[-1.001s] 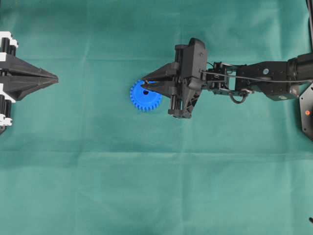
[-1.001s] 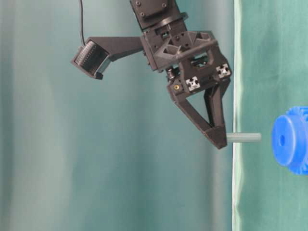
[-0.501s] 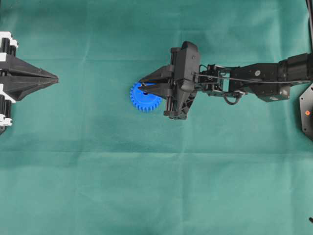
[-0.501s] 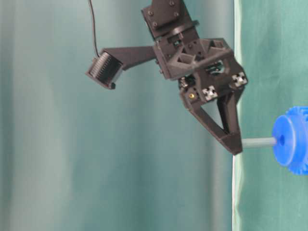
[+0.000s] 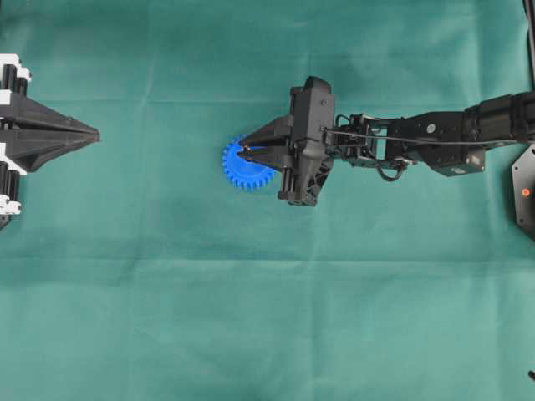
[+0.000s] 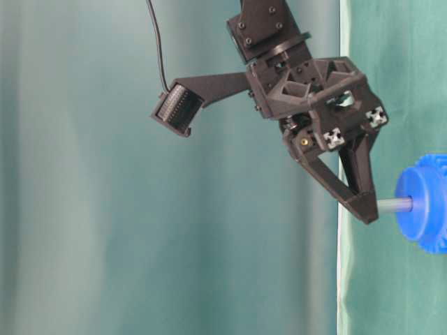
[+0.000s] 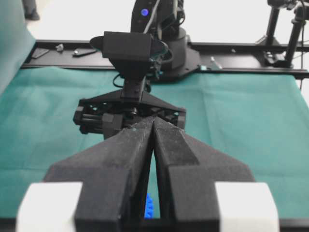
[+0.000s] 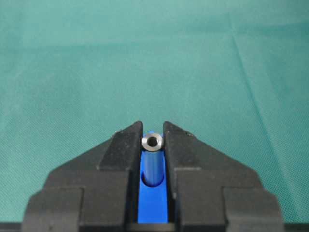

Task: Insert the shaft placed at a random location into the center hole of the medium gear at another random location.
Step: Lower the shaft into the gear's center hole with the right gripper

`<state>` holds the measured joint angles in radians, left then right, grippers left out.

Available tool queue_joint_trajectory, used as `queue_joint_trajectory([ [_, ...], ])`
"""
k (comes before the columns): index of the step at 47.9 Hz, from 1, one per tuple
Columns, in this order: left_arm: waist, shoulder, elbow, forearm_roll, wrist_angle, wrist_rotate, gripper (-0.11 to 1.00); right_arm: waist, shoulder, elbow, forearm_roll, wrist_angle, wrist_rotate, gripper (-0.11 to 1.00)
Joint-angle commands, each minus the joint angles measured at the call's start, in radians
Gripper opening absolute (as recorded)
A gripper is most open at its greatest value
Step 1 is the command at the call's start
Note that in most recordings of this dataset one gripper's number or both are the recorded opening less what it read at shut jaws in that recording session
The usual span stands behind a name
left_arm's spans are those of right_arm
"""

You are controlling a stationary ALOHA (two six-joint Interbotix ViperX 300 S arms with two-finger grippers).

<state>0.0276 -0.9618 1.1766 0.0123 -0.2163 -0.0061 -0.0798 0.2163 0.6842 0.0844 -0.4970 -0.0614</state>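
Observation:
Next, I release the silver-grey rod from my right gripper, standing upright in the center hole of the blue medium gear (image 5: 249, 156) (image 8: 153, 179).
The blue medium gear (image 5: 237, 174) lies flat on the green cloth, left of centre. My right gripper (image 5: 243, 153) hovers over its hub, shut on the silver-grey shaft (image 6: 392, 204). In the table-level view the shaft's free end meets the gear's hub (image 6: 424, 202) at the center hole. In the right wrist view the shaft (image 8: 152, 142) stands between the fingertips (image 8: 135, 137), its lower end entering the blue gear (image 8: 153, 205). My left gripper (image 5: 94, 133) is shut and empty at the far left; in its wrist view (image 7: 153, 122) a sliver of the gear (image 7: 148, 207) shows.
The green cloth (image 5: 267, 317) covers the whole table. The right arm (image 5: 435, 142) stretches in from the right edge, and its base (image 7: 159, 43) stands at the back of the left wrist view. A black rail (image 7: 251, 72) borders the cloth there.
My right gripper has moved toward the gear with the shaft in it. The shaft's free end, apart from the hub a second ago, now reaches into the center hole. The left arm has not moved.

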Motion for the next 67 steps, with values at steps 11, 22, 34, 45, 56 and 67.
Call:
queue_joint_trajectory([
  [11,0.002,0.009,-0.020,0.003,-0.006,0.000,0.00,0.000,0.041,-0.021,0.029,-0.015,0.017,0.13],
  [22,0.002,0.009,-0.020,0.003,-0.006,0.003,0.00,0.000,0.044,-0.018,0.029,-0.002,0.015,0.13],
  [34,0.002,0.009,-0.020,0.003,-0.006,0.005,0.00,0.000,0.043,-0.018,0.029,0.011,0.015,0.13],
  [45,0.002,0.009,-0.020,0.003,-0.002,0.003,0.00,0.000,0.032,-0.014,0.029,0.009,0.015,0.14],
  [56,0.002,0.009,-0.020,0.003,0.000,0.000,0.00,0.000,0.005,-0.012,0.029,0.002,0.014,0.70],
  [67,0.002,0.009,-0.020,0.003,0.000,-0.002,0.00,0.000,-0.061,0.014,0.029,0.006,0.008,0.77],
])
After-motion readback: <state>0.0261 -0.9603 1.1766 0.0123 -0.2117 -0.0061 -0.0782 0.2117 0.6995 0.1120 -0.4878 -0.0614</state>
